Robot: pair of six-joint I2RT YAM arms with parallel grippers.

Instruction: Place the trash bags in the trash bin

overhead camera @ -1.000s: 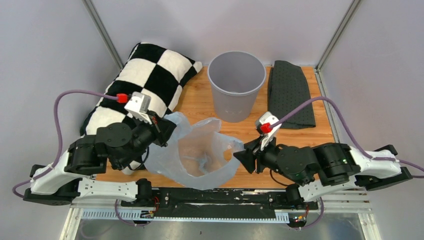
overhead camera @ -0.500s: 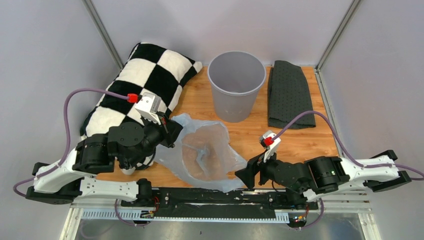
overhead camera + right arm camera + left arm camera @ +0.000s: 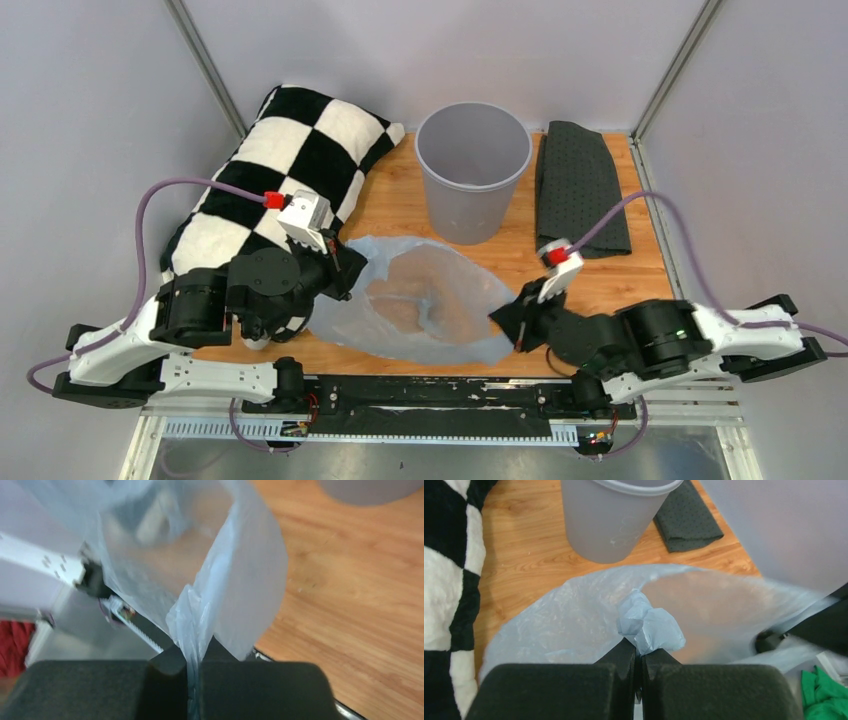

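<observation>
The trash bag's edge is pinched in a gathered fold by my right gripper, so next I bring that gripper across to my left gripper, open it and take the trash bag's rim (image 3: 378,256) close to my left gripper.
A thin, translucent pale blue trash bag (image 3: 420,305) is spread open over the wooden table between my two arms, near the front edge. My left gripper (image 3: 350,275) is shut on a bunched bit of the trash bag's (image 3: 649,625) left rim. On the right, my right gripper (image 3: 505,318) is shut on the trash bag's (image 3: 200,605) gathered right edge. The round light grey trash bin (image 3: 472,185) stands upright and open just behind the bag. In the left wrist view the trash bin (image 3: 614,520) sits ahead, beyond the bag.
A black-and-white checkered pillow (image 3: 275,170) lies at the back left, beside my left arm. To the right of the bin a dark grey dotted cloth (image 3: 580,185) lies folded. Metal frame posts (image 3: 205,65) rise at both back corners.
My right gripper came down and shut on the bag's right edge. The bag spread flatter and wider. The left arm edged to the right.
</observation>
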